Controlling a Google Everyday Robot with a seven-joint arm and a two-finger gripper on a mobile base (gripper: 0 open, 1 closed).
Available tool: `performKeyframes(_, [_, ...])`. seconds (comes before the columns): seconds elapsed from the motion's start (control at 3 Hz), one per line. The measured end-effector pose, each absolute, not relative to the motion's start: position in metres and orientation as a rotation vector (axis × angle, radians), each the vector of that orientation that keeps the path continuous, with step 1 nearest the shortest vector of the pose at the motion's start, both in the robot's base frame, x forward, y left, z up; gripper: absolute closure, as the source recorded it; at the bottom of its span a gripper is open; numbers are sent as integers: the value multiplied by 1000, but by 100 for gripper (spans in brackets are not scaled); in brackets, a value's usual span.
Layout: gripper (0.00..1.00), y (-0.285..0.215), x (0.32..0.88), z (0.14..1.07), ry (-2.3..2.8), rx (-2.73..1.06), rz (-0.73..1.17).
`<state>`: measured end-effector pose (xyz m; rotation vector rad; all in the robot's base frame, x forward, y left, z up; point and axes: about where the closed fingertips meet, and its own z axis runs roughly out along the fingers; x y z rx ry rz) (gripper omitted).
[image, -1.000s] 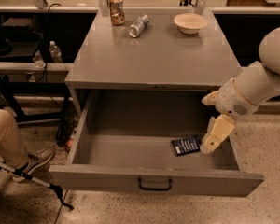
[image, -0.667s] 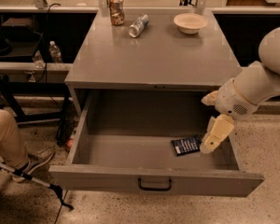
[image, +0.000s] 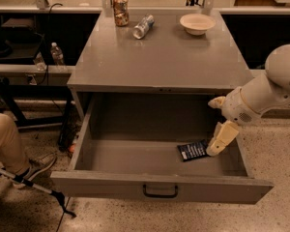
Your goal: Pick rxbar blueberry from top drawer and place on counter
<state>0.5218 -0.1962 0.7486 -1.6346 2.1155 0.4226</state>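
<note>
I should next close across the rxbar blueberry's half [image: 199, 150] nearest my arm, just off its middle.
The top drawer [image: 135, 185] is pulled fully open, with its black handle at the front middle. The rxbar blueberry [image: 192, 151], a flat dark navy wrapper with pale lettering, lies on the drawer floor at the right. My gripper [image: 217, 145] reaches down into the drawer from the right, its cream fingers right next to the bar's right end. The counter [image: 159, 57] is the broad grey top above the drawer.
On the far part of the counter stand a can [image: 120, 9], a silver can lying on its side [image: 143, 26] and a white bowl [image: 197, 23]. A person's leg and shoe [image: 14, 158] are at the left beside the drawer.
</note>
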Motion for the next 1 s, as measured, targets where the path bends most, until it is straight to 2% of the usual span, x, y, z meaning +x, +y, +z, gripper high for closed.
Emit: performKeyframes(1.0, [0,-207,552,663,2044,-1664,407])
